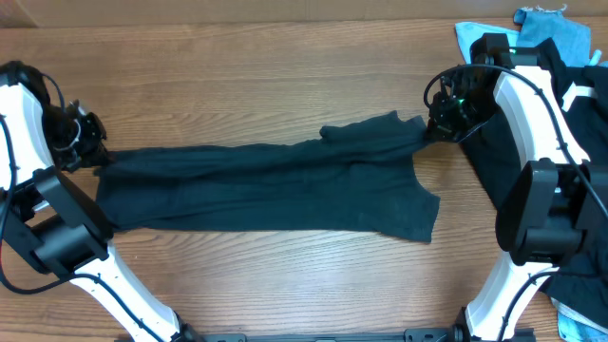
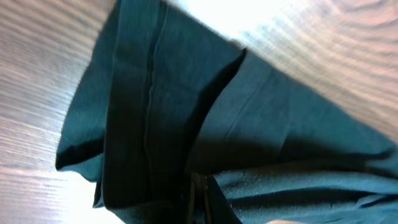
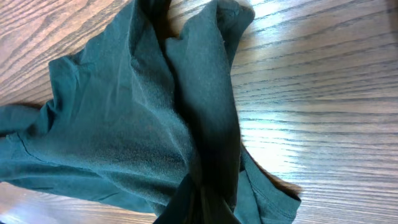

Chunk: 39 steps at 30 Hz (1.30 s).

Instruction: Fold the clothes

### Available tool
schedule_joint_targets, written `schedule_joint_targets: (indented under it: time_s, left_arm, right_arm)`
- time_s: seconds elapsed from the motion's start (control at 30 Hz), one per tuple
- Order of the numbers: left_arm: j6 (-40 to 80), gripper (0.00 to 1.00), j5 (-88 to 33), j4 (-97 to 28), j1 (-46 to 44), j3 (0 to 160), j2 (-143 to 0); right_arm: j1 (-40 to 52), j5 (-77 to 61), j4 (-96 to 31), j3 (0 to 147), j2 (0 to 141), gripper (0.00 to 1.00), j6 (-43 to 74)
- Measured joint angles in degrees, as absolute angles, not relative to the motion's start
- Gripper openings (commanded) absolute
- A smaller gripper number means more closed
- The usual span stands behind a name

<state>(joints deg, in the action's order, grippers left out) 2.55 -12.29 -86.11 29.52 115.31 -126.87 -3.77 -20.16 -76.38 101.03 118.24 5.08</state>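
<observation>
Next, I lay the gripped edge of the dark teal T-shirt down on its flared sleeve flap [image 1: 420, 202] [image 3: 257, 213] with my right gripper.
A dark teal T-shirt [image 1: 266, 185] lies stretched in a long band across the wooden table [image 1: 285, 66]. My left gripper [image 1: 92, 152] is shut on its left end; the left wrist view shows the dark cloth [image 2: 161, 112] bunched into the jaws [image 2: 200, 199]. My right gripper [image 1: 435, 128] is shut on its right end near a sleeve; the right wrist view shows the cloth [image 3: 137, 106] gathered into the jaws [image 3: 208, 208]. The fingertips show against the cloth in both wrist views.
A pile of more clothes sits at the right edge: light blue pieces [image 1: 560, 33] at the back right and black garments [image 1: 589, 142] beside and under my right arm. The table's front edge lies below the shirt.
</observation>
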Motion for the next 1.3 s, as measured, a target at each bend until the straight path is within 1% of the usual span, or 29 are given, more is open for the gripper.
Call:
schedule_joint_targets:
  time_s: [0.17,0.3,0.47,0.57,0.77,0.97,1.07,1.1,1.2,1.3]
  left_arm:
    - [2.57,0.04,-8.36,-85.03,29.52,107.72,-126.87]
    - [2.83,0.04,-5.26,-83.57,29.52,107.48,-126.87]
    - [3.25,0.04,-2.76,-83.29,29.52,107.48,-126.87]
    - [3.27,0.04,-2.46,-83.13,29.52,107.48,-126.87]
    - [3.27,0.04,-2.28,-82.85,29.52,107.48,-126.87]
    - [3.27,0.04,-2.02,-82.65,29.52,107.48,-126.87]
    - [3.27,0.04,-1.85,-82.63,29.52,107.48,-126.87]
    - [3.27,0.04,-1.85,-82.61,29.52,107.48,-126.87]
    - [3.27,0.04,-1.43,-82.35,29.52,107.48,-126.87]
    - [3.49,0.04,-0.95,-82.04,29.52,107.48,-126.87]
  right_arm:
    - [-3.77,-20.01,-79.66,101.03,118.24,0.06,4.62]
    - [-3.75,-20.01,-83.48,101.03,118.24,0.06,2.66]
    - [-3.46,-19.94,-85.3,99.74,118.13,0.07,0.69]
    - [-3.27,-19.9,-85.78,97.23,118.1,0.07,-0.27]
    - [-3.27,-20.03,-89.58,96.99,118.1,0.07,-1.8]
    - [-2.98,-30.5,-94.91,96.95,118.1,0.07,-11.2]
    - [-1.83,-31.55,-96.77,96.95,118.1,0.06,-13.23]
    - [-1.65,-30.98,-96.97,96.95,118.1,0.06,-13.21]
    - [-1.41,-22.5,-97.06,96.95,118.08,0.06,-8.05]
    - [-1.41,-18.24,-96.86,95.94,117.99,0.07,-4.93]
